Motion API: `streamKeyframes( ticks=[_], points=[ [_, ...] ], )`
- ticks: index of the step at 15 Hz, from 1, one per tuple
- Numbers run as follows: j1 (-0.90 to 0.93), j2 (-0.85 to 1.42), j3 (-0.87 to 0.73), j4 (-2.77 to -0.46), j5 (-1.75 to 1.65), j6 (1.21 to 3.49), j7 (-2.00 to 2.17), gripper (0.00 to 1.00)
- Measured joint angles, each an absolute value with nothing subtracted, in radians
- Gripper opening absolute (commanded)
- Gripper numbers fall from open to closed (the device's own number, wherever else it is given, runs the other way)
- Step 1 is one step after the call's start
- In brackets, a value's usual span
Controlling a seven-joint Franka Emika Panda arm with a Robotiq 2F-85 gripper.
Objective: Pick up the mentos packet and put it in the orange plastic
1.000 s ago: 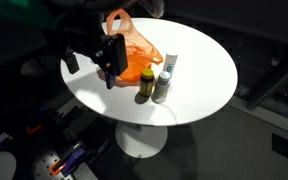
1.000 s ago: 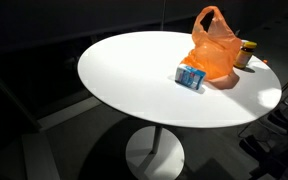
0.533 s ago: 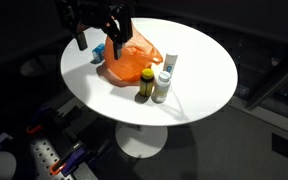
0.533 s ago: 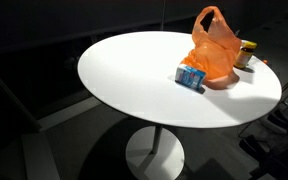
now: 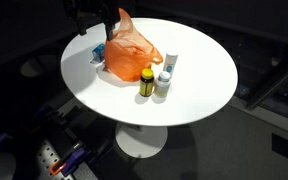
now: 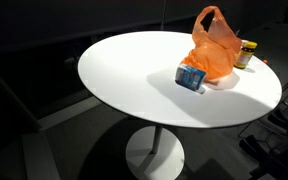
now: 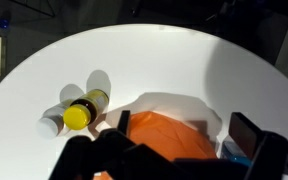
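Next, my gripper goes to the blue mentos packet beside the orange plastic bag and closes on the packet's sides (image 5: 99, 49) (image 7: 234, 152).
The mentos packet (image 5: 97, 55) is a small blue packet lying on the white table, touching the side of the orange plastic bag (image 5: 130, 56). Both also show in an exterior view, packet (image 6: 190, 76) in front of the bag (image 6: 214, 46). My gripper (image 5: 100, 18) hangs dark above the packet and bag, well clear of both. In the wrist view its two fingers (image 7: 184, 130) stand wide apart and empty over the orange bag (image 7: 169, 138), with the blue packet (image 7: 232, 150) near one finger.
A dark bottle with a yellow cap (image 5: 146, 82) and an upright white tube (image 5: 163, 79) stand next to the bag; the bottle (image 7: 78, 114) also shows in the wrist view. The round white table (image 5: 199, 65) stands on a single pedestal, with dark floor around it.
My gripper has moved over the packet and bag. The packet, bag, bottle and tube have not moved.
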State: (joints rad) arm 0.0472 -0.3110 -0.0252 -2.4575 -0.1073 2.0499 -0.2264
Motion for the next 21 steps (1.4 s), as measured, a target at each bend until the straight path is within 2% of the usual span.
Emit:
streamKeyframes(
  ticks=[5, 21],
  points=[
    [0.064, -0.257, 0.038, -2.452, -0.106, 2.128, -0.103, 1.0],
    [0.103, -0.167, 0.067, -2.455, -0.084, 2.202, -0.103, 1.0]
  ],
)
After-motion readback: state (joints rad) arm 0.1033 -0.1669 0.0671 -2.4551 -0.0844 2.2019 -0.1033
